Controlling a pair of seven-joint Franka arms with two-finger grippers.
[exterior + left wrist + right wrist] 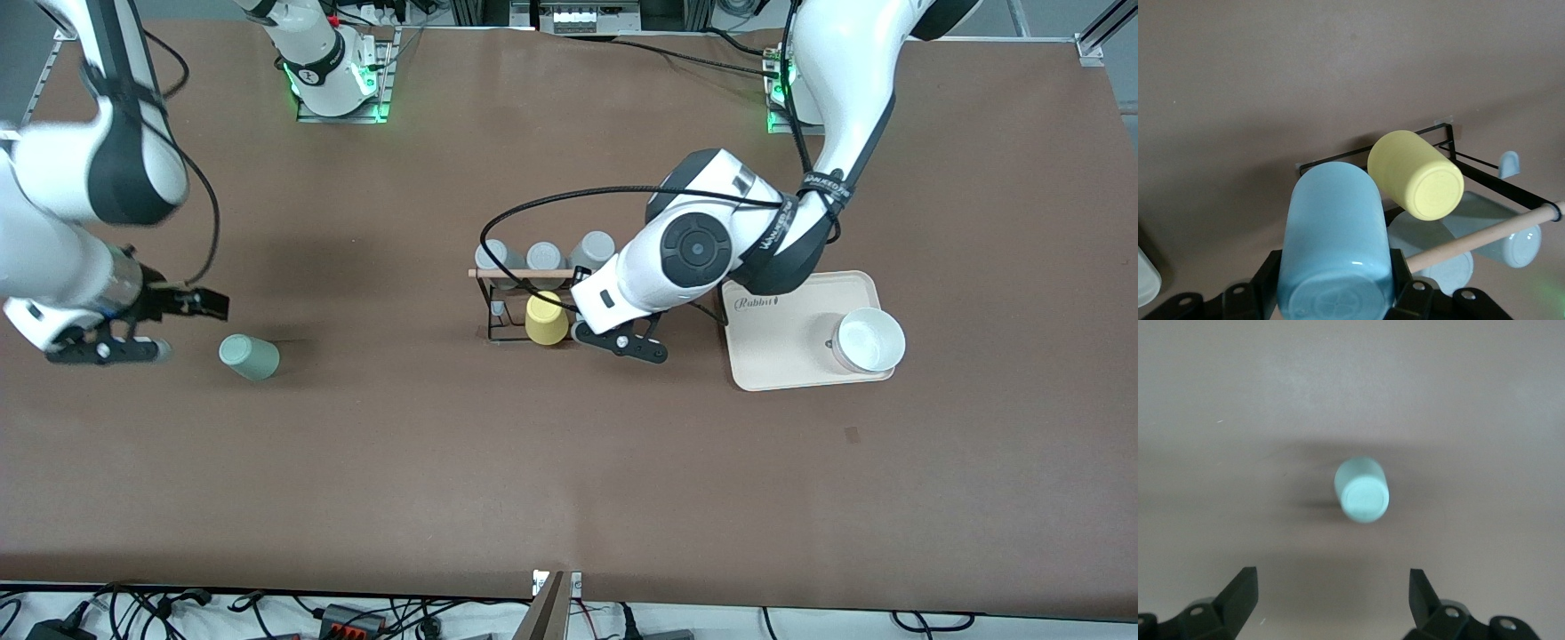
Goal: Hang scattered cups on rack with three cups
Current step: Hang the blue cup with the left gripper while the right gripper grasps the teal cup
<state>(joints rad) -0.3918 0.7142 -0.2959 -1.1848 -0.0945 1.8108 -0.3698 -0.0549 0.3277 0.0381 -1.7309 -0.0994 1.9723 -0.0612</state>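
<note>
The mint-green cup's closed bottom [239,351] [1365,496] is the end that faces my open fingers. My right gripper needs to close on the sides of the cup near that end.
My left gripper [1336,283] is shut on the light blue cup [1335,233] and holds it beside the yellow cup [1415,175], just over the black wire rack [1511,190] and its wooden dowel [1485,237]. In the front view the left gripper [622,342] is at the rack [498,307] and the blue cup is hidden under the hand. The mint-green cup [249,357] stands upside down on the table, toward the right arm's end. My right gripper [153,348] is open and empty beside it; the right wrist view shows the cup [1361,490] ahead of the open gripper [1331,587].
Three grey cups [543,258] and the yellow cup [546,318] hang on the rack. A beige tray [773,356] holding a white bowl [867,340] lies beside the left gripper, toward the left arm's end. Brown table [533,462].
</note>
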